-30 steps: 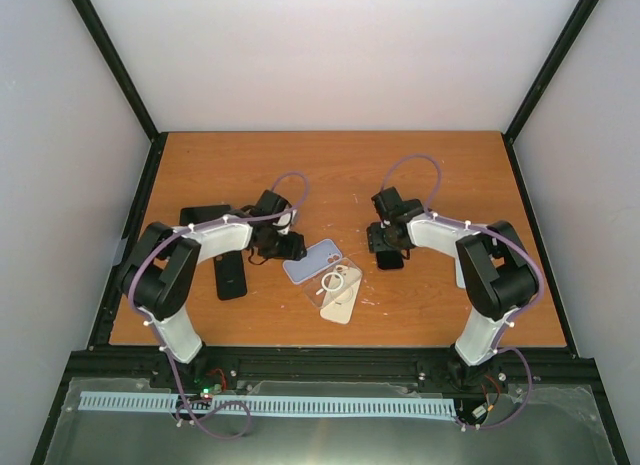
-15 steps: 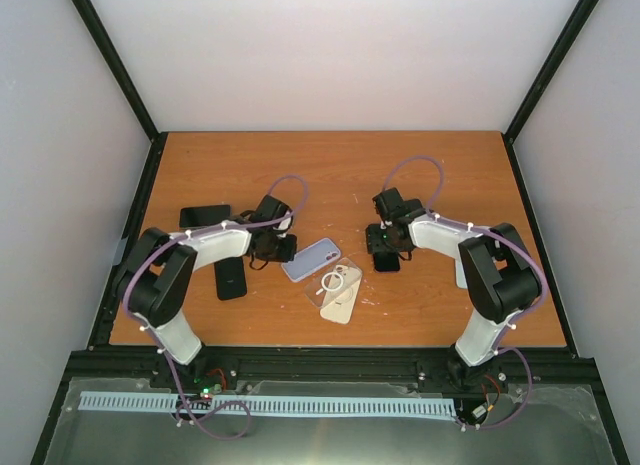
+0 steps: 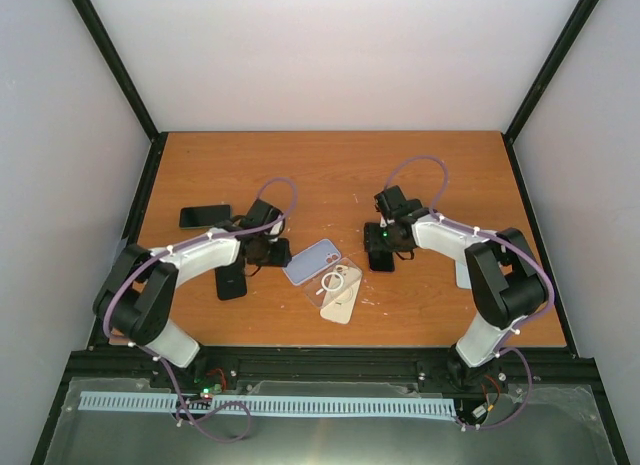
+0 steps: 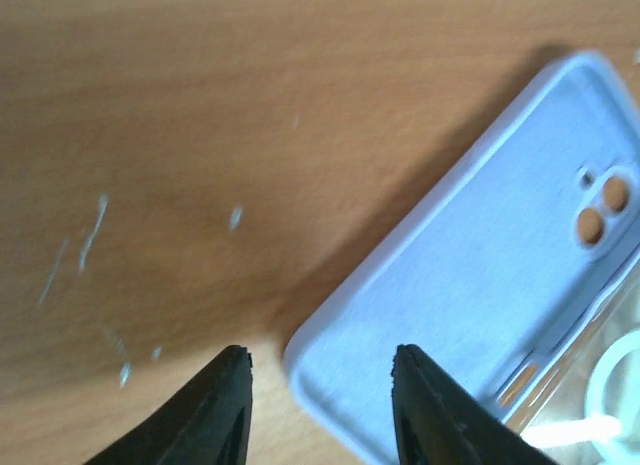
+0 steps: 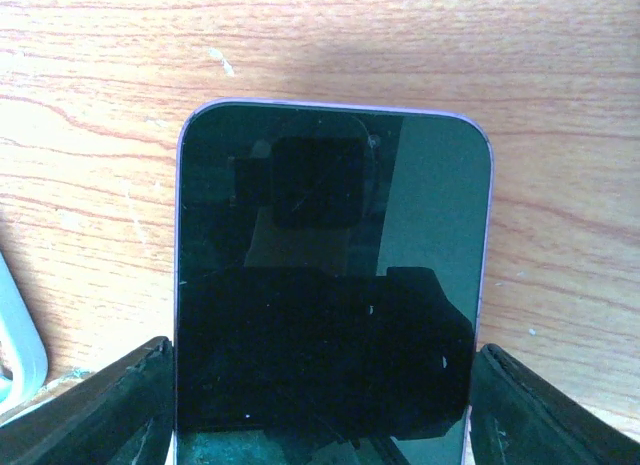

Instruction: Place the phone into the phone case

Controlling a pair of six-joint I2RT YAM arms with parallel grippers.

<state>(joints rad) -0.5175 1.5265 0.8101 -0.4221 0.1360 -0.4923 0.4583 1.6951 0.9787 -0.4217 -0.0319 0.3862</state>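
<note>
My right gripper should set the phone down over the lilac phone case's side (image 3: 291, 264) that faces the nearer black phone.
The lilac phone case (image 3: 312, 261) lies inside up on the table's middle; the left wrist view shows its camera holes and near corner (image 4: 480, 275). My left gripper (image 3: 272, 251) sits just left of it, jaws open (image 4: 320, 352), with the case's corner between the fingertips and untouched. The phone (image 3: 379, 262), black screen up with a purple rim (image 5: 330, 235), is held just above the table, right of the case. My right gripper (image 3: 384, 245) is shut on the phone, its fingers (image 5: 110, 405) pressed against both long edges.
A clear case with a white ring lies over a gold phone (image 3: 340, 293), touching the lilac case's near end. Two black phones (image 3: 205, 216) (image 3: 231, 278) lie at the left by my left arm. A white object (image 3: 461, 273) shows under the right arm.
My left arm has lowered and stretched out; its gripper shut, then opened again at the case's corner. The right gripper has slid the phone slightly left, toward the case.
</note>
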